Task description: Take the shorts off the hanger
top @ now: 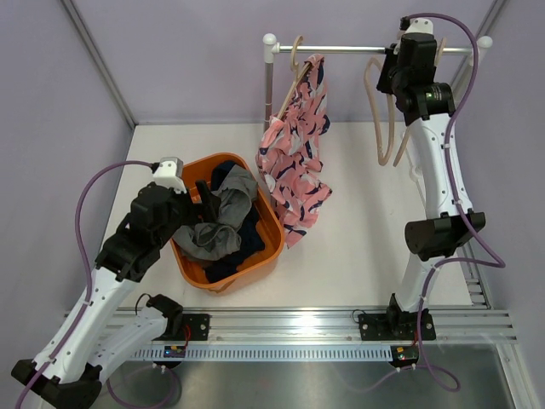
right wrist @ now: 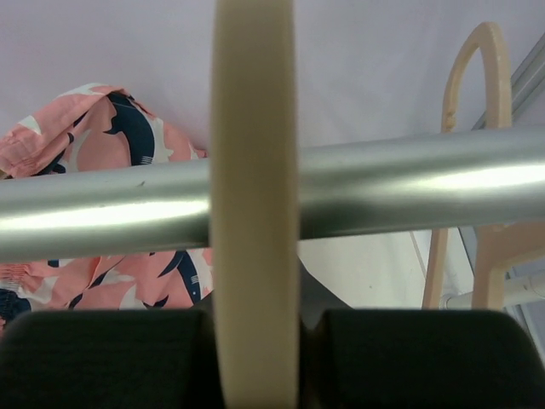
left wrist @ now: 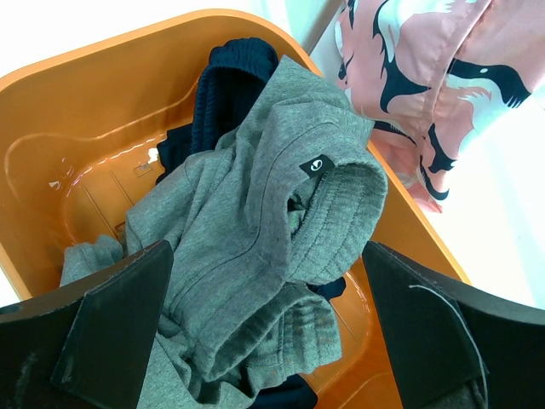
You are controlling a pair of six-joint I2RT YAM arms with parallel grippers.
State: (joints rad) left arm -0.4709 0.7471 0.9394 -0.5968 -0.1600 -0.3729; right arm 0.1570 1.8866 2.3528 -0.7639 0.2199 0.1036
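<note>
My right gripper will release the empty beige hanger on the metal rail [top: 393, 49] [right wrist: 230, 203], next to the other bare wooden hanger. The beige hanger's hook is now over the rail.
The pink patterned shorts [top: 294, 158] hang from a wooden hanger [top: 295, 61] at the left end of the metal rail [top: 349, 49]. They also show in the left wrist view [left wrist: 426, 77] and the right wrist view [right wrist: 81, 153]. Grey shorts [top: 223, 223] and navy shorts [top: 226, 175] lie in the orange basket [top: 271, 247]. My left gripper [left wrist: 266, 285] is open just above the grey shorts [left wrist: 255, 221], with the navy shorts [left wrist: 226, 94] behind them. At the rail's right end my right gripper [right wrist: 254, 341] is shut on the hook of an empty beige hanger [right wrist: 253, 170].
Another bare wooden hanger [right wrist: 477, 94] hangs on the rail [right wrist: 409, 175] to the right of the held one. Empty hangers [top: 381, 119] dangle below the right gripper [top: 400, 55]. The rail's white post [top: 270, 77] stands behind the basket. Purple walls close the back and sides.
</note>
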